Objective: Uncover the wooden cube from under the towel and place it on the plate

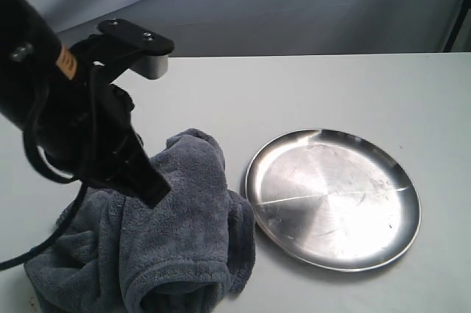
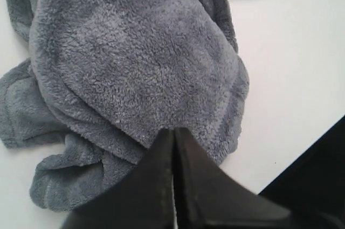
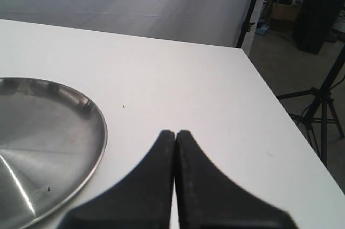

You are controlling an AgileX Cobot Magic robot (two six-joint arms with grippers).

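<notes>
My left gripper is to head for the towel's near edge (image 1: 218, 292) (image 2: 233, 133) next. I need to close it there, at the towel's corner on the plate's side.
The dark blue-grey fleece towel (image 1: 176, 232) lies bunched on the white table at the front left, also filling the left wrist view (image 2: 135, 73). The wooden cube is hidden; I see no wood anywhere. The round steel plate (image 1: 333, 197) sits empty to the towel's right, and its rim shows in the right wrist view (image 3: 48, 153). My left gripper (image 1: 151, 188) hovers over the towel's upper part, its tips (image 2: 173, 131) pressed together with nothing between them. My right gripper (image 3: 175, 132) is shut and empty above bare table beside the plate; it is out of the exterior view.
The table's right edge (image 3: 280, 116) drops off to a floor with a light stand (image 3: 318, 99). A grey backdrop (image 1: 294, 4) hangs behind the table. The left arm's black body and cable (image 1: 44, 107) fill the exterior view's left side.
</notes>
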